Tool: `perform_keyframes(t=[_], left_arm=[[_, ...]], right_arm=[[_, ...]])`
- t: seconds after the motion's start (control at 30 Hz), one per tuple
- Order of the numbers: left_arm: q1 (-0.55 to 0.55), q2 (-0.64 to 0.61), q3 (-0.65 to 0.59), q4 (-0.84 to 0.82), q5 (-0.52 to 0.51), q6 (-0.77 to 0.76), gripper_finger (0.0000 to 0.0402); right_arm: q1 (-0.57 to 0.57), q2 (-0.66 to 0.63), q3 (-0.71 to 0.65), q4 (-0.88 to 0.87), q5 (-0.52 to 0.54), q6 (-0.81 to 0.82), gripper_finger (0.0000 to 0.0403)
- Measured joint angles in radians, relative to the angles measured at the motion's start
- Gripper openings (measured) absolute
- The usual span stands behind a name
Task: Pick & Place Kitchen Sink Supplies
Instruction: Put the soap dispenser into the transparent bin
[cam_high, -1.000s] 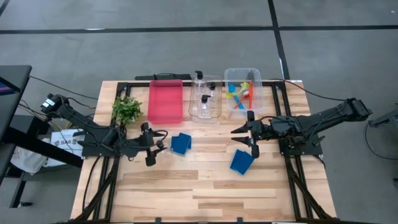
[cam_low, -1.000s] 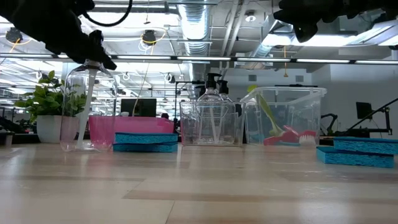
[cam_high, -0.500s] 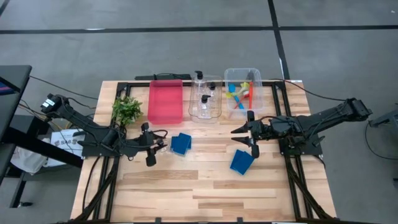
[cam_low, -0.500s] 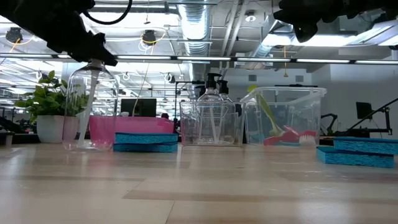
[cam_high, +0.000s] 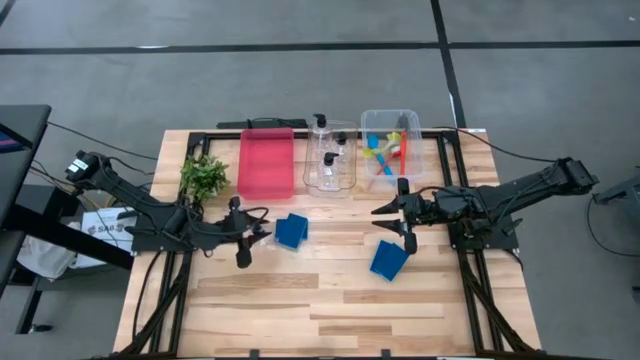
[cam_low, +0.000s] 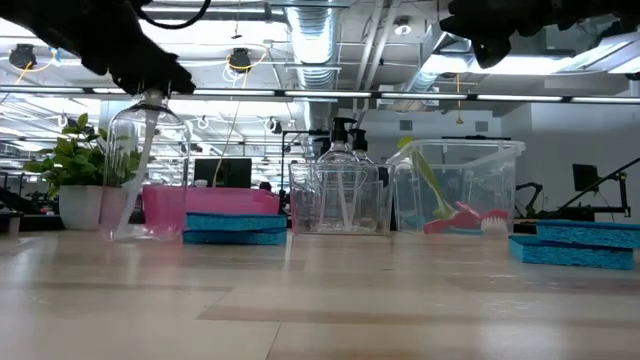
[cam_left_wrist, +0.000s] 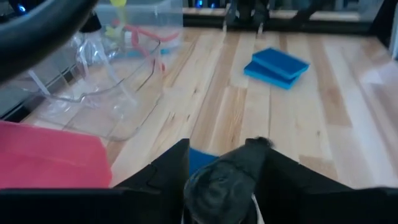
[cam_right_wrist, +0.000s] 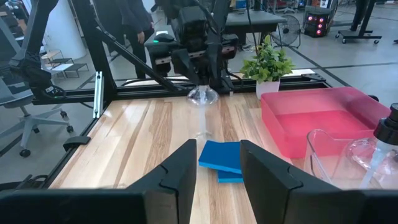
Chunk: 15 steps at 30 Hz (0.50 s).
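Observation:
The bottle's spout lies at a slant across my left gripper's fingers. Next, I put the bottle down, open, and grip the pump top (cam_left_wrist: 217, 191) with its spout straight.
A clear bottle (cam_low: 145, 180) stands left of the table's middle, with my left gripper (cam_high: 250, 232) shut on its black pump top. Two stacked blue sponges lie flat just to its right, another (cam_high: 388, 260) two farther right. My right gripper (cam_right_wrist: 217, 168) hangs open above the table near the second pair of sponges, with nothing between its fingers. More clear bottles stand in a clear bin (cam_high: 330, 160). Red, blue and yellow-green brushes lie in the bin (cam_high: 390, 145) beside it. My left gripper pinches the bottle's black pump top (cam_left_wrist: 224, 183) between its two fingers (cam_left_wrist: 171, 171). They come from the table's left, slanting a little downward. The bottle stands nearly upright below them, its base (cam_low: 140, 236) at the table top.
A red tray (cam_high: 266, 162) and a small potted plant (cam_high: 204, 176) stand at the back left, beside the two clear bins. The near third of the wooden table (cam_high: 320, 310) is bare. Black frame rails run along both sides.
My left gripper has tipped its fingers up a little at the bottle's top. The bottle has leaned slightly but stays where it stood.

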Motion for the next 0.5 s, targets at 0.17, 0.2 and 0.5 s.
perform_keyframes(t=[0.17,0.2,0.5], left_arm=[[0.000,0.000,0.000,0.054,0.000,-0.001,0.0117],[0.000,0.000,0.000,0.054,0.000,0.000,0.0107],[0.000,0.000,0.000,0.060,0.000,0.008,0.0063]], right_arm=[[0.000,0.000,0.000,0.000,0.000,0.000,0.0117],[0.000,0.000,0.000,0.000,0.000,0.000,0.0117],[0.000,0.000,0.000,0.000,0.000,0.000,0.0117]])
